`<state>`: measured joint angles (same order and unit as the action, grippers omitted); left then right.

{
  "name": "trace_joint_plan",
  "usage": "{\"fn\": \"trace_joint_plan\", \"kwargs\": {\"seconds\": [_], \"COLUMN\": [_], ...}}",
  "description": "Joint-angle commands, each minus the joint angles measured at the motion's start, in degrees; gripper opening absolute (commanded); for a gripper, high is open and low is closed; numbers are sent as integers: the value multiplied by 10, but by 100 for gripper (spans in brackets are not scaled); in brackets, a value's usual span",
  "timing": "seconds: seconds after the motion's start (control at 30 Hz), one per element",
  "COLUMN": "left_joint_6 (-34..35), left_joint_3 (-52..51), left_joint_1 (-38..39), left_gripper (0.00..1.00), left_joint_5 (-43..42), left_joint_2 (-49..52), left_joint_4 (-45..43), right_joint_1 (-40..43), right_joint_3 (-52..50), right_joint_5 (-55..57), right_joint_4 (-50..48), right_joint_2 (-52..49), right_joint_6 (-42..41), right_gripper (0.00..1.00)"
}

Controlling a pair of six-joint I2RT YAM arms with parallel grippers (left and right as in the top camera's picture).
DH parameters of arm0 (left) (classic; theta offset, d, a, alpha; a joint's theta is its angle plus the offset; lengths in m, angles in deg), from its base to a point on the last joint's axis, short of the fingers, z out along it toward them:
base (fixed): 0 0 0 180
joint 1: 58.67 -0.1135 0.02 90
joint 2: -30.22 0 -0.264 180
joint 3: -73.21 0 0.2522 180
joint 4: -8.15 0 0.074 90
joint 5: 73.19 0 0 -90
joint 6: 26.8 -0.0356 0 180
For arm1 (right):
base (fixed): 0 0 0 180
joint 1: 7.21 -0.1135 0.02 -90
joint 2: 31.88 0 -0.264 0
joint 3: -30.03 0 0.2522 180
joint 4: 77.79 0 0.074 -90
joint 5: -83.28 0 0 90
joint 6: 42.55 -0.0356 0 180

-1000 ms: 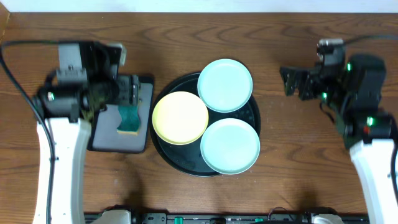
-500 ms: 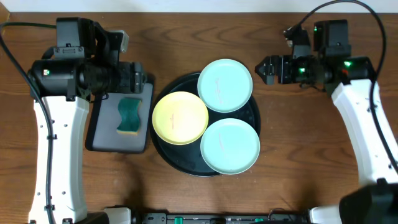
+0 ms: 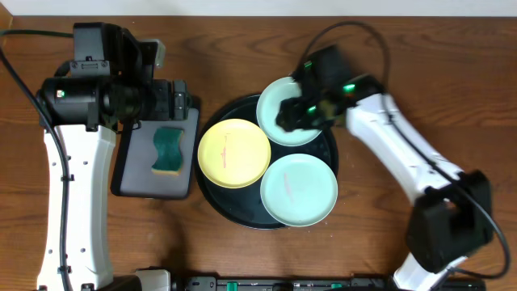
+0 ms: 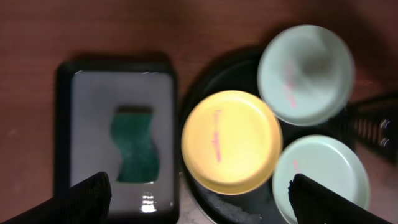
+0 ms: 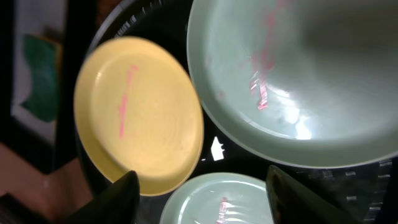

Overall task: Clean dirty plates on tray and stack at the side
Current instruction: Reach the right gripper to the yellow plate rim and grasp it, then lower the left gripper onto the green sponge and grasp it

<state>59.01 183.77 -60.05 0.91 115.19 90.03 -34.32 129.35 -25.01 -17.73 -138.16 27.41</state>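
Next, my left gripper goes to the green sponge's middle (image 3: pixel 167 149) (image 4: pixel 134 147) on the grey tray and closes there, because the plates carry pink smears.
Three plates lie on the round black tray (image 3: pixel 241 208): a pale yellow plate (image 3: pixel 233 153) at the left, a mint plate (image 3: pixel 279 113) at the back and a mint plate (image 3: pixel 298 190) at the front. Each carries a pink smear. My right gripper (image 3: pixel 292 117) is open and empty, hovering over the back mint plate (image 5: pixel 292 74); its wrist view also shows the yellow plate (image 5: pixel 140 112) and the front mint plate (image 5: pixel 217 202). My left gripper (image 3: pixel 174 103) is open and empty above the far end of the grey tray, left of the plates (image 4: pixel 229 142).
A small rectangular black-rimmed grey tray (image 3: pixel 133 166) at the left holds a green sponge (image 3: pixel 167 152), also in the left wrist view (image 4: pixel 134 146). Bare wooden table (image 3: pixel 452 97) lies right of the black tray and in front of it.
My right arm has swung left from the table's right side to over the back mint plate. My left arm has held still for the last half second.
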Motion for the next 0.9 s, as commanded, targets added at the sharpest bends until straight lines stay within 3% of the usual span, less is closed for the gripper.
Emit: {"fn": "trace_joint_plan", "kwargs": {"seconds": [0.0, 0.4, 0.77, 0.87], "left_joint_6": [63, 87, 88, 88], "left_joint_3": [9, 8, 8, 7], "left_joint_1": [-2, -2, -2, -2], "left_gripper": [92, 92, 91, 91], "left_joint_5": [93, 136, 147, 158], "left_joint_2": [11, 61, 121, 139], "left_joint_4": [8, 16, 17, 17], "right_joint_1": [-35, -90, -103, -103], "right_joint_3": [10, 10, 10, 10], "right_joint_5": [73, 97, 110, 110], "right_joint_4": [-7, -20, -56, -58], "right_joint_2": [-22, -116, -162, -163], "right_joint_6": [-63, -89, -93, -93], "right_gripper": [56, 31, 22, 7]}}
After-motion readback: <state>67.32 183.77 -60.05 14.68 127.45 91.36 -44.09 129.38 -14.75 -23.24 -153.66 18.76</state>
